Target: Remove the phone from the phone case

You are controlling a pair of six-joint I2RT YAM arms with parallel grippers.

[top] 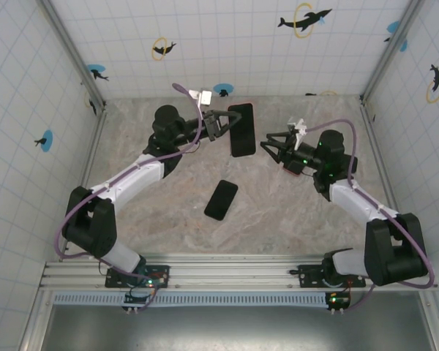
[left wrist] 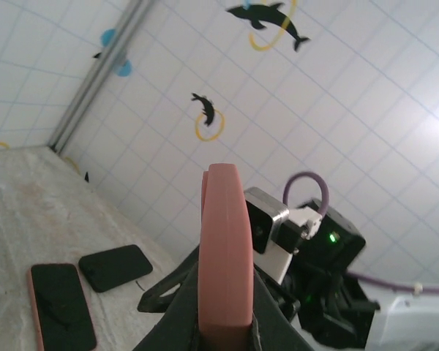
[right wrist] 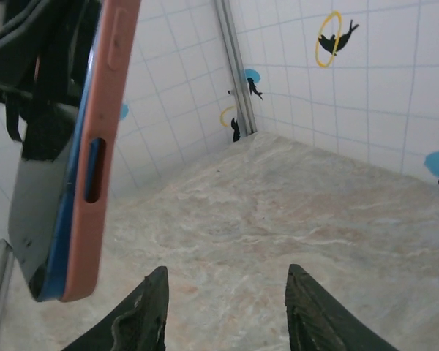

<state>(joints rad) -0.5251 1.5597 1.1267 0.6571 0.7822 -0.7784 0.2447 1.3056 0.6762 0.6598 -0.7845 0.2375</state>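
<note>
The pink phone case's near corner is by my right gripper's open fingers; I will tilt it toward them and pinch its pink rim (right wrist: 88, 245).
My left gripper (top: 221, 126) is raised over the back of the table and shut on the pink phone case (top: 241, 129), which hangs upright. In the left wrist view the case (left wrist: 225, 241) stands edge-on between my black fingers (left wrist: 177, 311). The right wrist view shows the case's pink side (right wrist: 95, 153) at the left, with the phone's blue edge (right wrist: 57, 241) and dark screen inside it. My right gripper (top: 265, 145) is open just right of the case, nothing between its fingertips (right wrist: 225, 272).
A bare black phone (top: 221, 199) lies on the marble table (top: 161, 219) in the middle. The left wrist view shows a second one beside another pink-edged phone (left wrist: 61, 306) flat on the table. Tiled walls with dolphin stickers enclose three sides.
</note>
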